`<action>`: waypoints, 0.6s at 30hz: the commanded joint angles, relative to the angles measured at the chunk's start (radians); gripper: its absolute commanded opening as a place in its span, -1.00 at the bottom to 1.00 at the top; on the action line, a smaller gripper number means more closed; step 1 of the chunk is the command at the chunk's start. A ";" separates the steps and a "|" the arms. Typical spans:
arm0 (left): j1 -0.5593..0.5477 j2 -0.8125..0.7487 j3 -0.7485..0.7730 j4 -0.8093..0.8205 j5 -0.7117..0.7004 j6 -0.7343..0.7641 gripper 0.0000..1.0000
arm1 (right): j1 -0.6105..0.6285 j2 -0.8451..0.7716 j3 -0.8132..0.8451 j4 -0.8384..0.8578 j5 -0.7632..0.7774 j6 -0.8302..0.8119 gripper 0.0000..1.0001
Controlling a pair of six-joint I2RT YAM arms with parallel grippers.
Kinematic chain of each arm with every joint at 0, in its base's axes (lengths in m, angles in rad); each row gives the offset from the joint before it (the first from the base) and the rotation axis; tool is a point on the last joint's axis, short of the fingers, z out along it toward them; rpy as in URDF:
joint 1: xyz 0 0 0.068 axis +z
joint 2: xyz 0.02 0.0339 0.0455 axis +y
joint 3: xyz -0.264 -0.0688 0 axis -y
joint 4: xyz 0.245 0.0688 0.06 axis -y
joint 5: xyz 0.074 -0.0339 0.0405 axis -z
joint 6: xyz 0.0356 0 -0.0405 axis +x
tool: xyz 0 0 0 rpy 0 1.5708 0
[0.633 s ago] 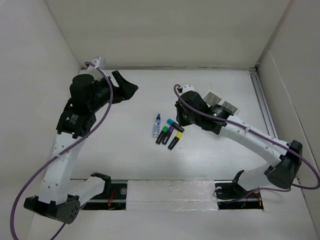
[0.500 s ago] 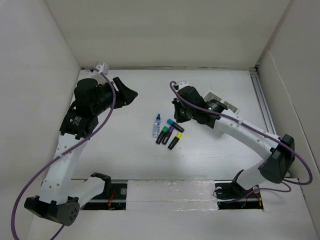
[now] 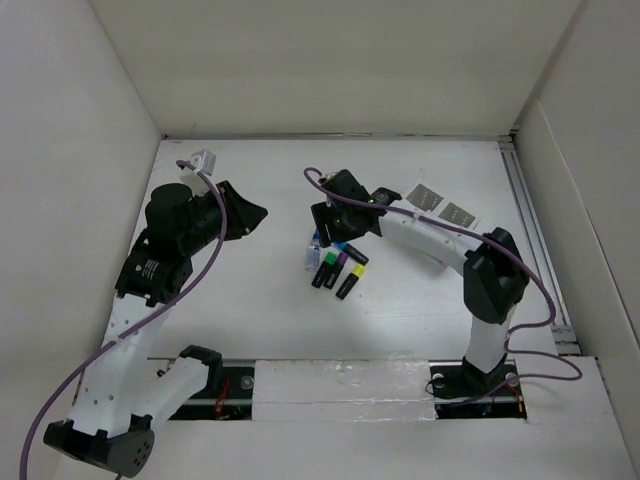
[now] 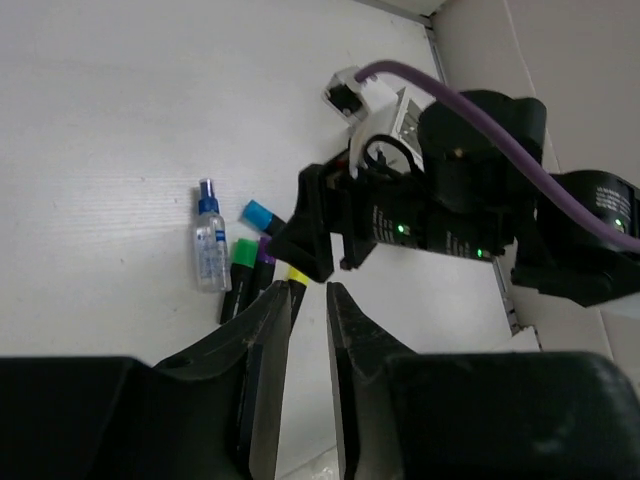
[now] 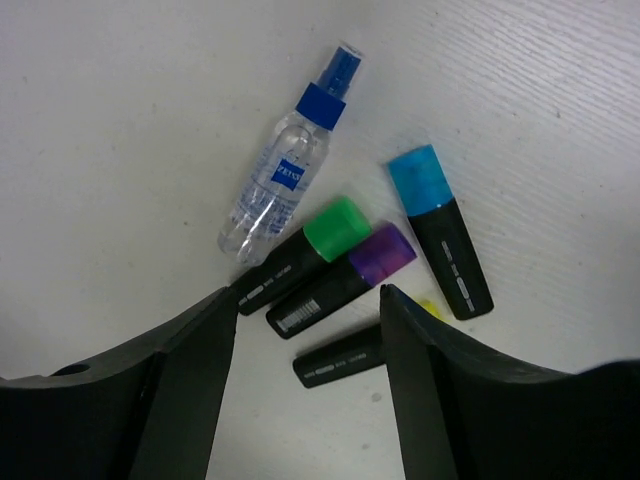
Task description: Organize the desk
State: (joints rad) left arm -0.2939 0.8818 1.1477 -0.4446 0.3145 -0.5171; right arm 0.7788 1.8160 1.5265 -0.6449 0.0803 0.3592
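Observation:
The wide base of the blue cap (image 3: 316, 241) (image 5: 321, 106), just above the body of the clear spray bottle, will be gripped by my right gripper.
Lying together mid-desk (image 3: 250, 320) are a clear spray bottle (image 5: 275, 190) with a blue cap and several black highlighters: green-capped (image 5: 300, 255), purple-capped (image 5: 345, 280), blue-capped (image 5: 445, 240) and yellow-capped (image 5: 345, 365). My right gripper (image 5: 305, 295) hovers open just above them, its fingers straddling the green and purple ones without touching. One finger hides most of the yellow cap. In the top view the right gripper (image 3: 322, 228) covers part of the bottle. My left gripper (image 3: 255, 213) hangs to the left, apart from the group. In its wrist view, the left gripper (image 4: 308, 300) has its jaws nearly together with nothing between them.
A white box with two small grey patterned panels on top stands behind the right arm. Upright white panels (image 3: 110, 150) border the desk on three sides, with a metal rail (image 3: 525, 200) along the right edge. Both arm bases stand at the near edge.
The right arm has swung left and stretched out, bringing its open gripper from beside the box to over the bottle and highlighters. The left gripper has drifted slightly left and down.

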 commanded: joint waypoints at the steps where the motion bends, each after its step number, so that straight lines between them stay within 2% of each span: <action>1: -0.004 -0.035 -0.039 -0.009 0.012 -0.004 -0.63 | -0.032 0.051 0.073 0.060 -0.060 0.023 0.30; 5: -0.014 -0.076 -0.054 -0.026 -0.005 -0.006 -0.35 | -0.065 0.158 0.153 0.068 -0.126 0.041 0.32; 8: -0.025 -0.084 -0.066 -0.032 -0.002 -0.008 -0.34 | -0.065 0.239 0.236 0.039 -0.120 0.058 0.32; 14: -0.025 -0.099 -0.082 -0.023 0.003 -0.011 -0.34 | -0.096 0.328 0.294 0.073 -0.168 0.126 0.29; 18: -0.034 -0.096 -0.105 -0.006 0.021 -0.018 -0.34 | -0.096 0.365 0.325 0.057 -0.128 0.173 0.26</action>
State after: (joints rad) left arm -0.3187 0.7933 1.0580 -0.4896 0.3145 -0.5270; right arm 0.6861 2.1708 1.7981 -0.6155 -0.0551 0.4778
